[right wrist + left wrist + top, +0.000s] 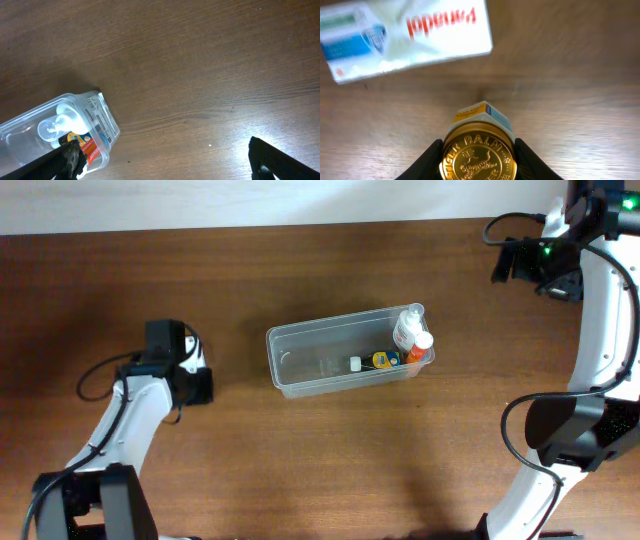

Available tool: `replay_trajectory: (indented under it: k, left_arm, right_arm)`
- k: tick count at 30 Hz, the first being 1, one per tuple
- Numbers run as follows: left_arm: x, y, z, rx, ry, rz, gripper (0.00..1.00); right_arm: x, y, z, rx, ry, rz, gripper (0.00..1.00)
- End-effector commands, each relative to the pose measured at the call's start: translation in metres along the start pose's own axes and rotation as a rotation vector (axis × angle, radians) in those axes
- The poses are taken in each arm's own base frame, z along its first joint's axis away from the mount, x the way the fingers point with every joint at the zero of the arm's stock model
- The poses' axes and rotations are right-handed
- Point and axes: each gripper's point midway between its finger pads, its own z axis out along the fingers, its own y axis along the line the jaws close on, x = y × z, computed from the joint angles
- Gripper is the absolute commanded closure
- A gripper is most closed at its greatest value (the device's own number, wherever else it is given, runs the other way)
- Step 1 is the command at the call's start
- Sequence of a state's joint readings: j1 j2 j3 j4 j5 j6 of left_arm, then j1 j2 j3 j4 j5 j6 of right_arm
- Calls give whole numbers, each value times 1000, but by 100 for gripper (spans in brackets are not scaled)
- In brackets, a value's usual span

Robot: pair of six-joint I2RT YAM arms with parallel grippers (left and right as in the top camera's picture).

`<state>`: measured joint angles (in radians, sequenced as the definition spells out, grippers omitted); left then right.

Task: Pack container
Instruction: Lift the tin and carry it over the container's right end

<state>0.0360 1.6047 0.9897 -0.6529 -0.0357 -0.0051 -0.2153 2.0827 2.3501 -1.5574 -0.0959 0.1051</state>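
Next, I release the Tiger Balm jar from my left gripper in the clear plastic container (pixel 378 345), next to the white bottle.
The clear plastic container (pixel 330 323) lies mid-table. At its right end are a white bottle (pixel 407 330), an orange bottle (pixel 421 348) with a white cap and small items (pixel 381 360). My left gripper (pixel 478 145) is far left of the container (pixel 190 372). It is shut on a gold-lidded Tiger Balm jar (pixel 477 159). A white Panadol box (pixel 405 37) lies on the table just beyond the jar. My right gripper (pixel 170 165) is open and empty at the far right corner (pixel 530 265). The container's end (pixel 107 125) shows by its left finger.
The dark wooden table (pixel 300 460) has a pale strip along its far edge (pixel 250 205). The arm bases and cables stand at the front left (pixel 90 500) and front right (pixel 570 430).
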Motion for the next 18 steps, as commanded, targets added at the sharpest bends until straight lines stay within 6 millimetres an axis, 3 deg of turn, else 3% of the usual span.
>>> replay_trajectory:
  k: [1,5,11,16,18]
  left_arm:
    - [-48,-11,-33,75,-102,-14,77]
    - [-88,-24,-72,105,-199,15,77]
    - [-138,-64,-129,151,-373,101,78]
    - [-156,-115,-154,200,-492,202,79]
    - [-156,-148,-157,209,-524,264,79]
  right_arm:
    - [-3,2,-16,-10,-46,5,2]
    - [-3,2,-16,-10,-46,5,2]
    - [-3,2,-16,-10,-46,5,2]
    - [-3,2,-16,-10,-46,5,2]
    - [-3,2,-16,-10,-46,6,2]
